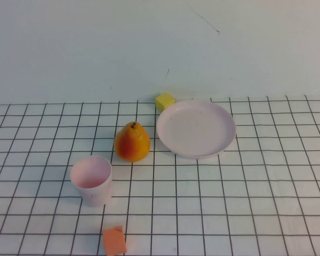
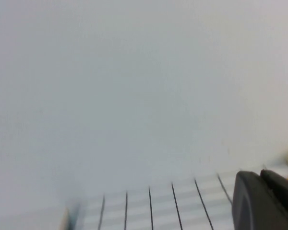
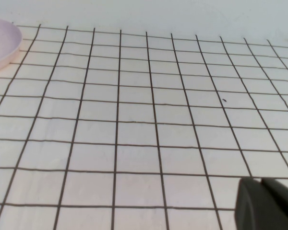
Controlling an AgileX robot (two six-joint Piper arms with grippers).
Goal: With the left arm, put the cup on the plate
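Note:
Next, my left gripper will go to the pale pink cup's rim [image 1: 72, 176] on the side away from the plate and close there.
The pale pink cup [image 1: 91, 180] stands upright and empty on the gridded table, front left. The pale pink plate [image 1: 196, 128] lies empty at the back centre, right of the pear; its rim also shows in the right wrist view [image 3: 2, 40]. Neither arm shows in the high view. My left gripper [image 2: 261, 175] shows only in its wrist view, its two dark fingers pressed together and empty, facing the table's far edge and the wall; the cup is out of that view. My right gripper [image 3: 261, 181] is shut and empty over bare grid, right of the plate.
An orange-yellow pear [image 1: 132, 142] stands between cup and plate, close behind the cup. A yellow block [image 1: 164, 101] sits at the plate's back left. An orange block [image 1: 114, 240] lies near the front edge, just in front of the cup. A pale wall stands behind the table.

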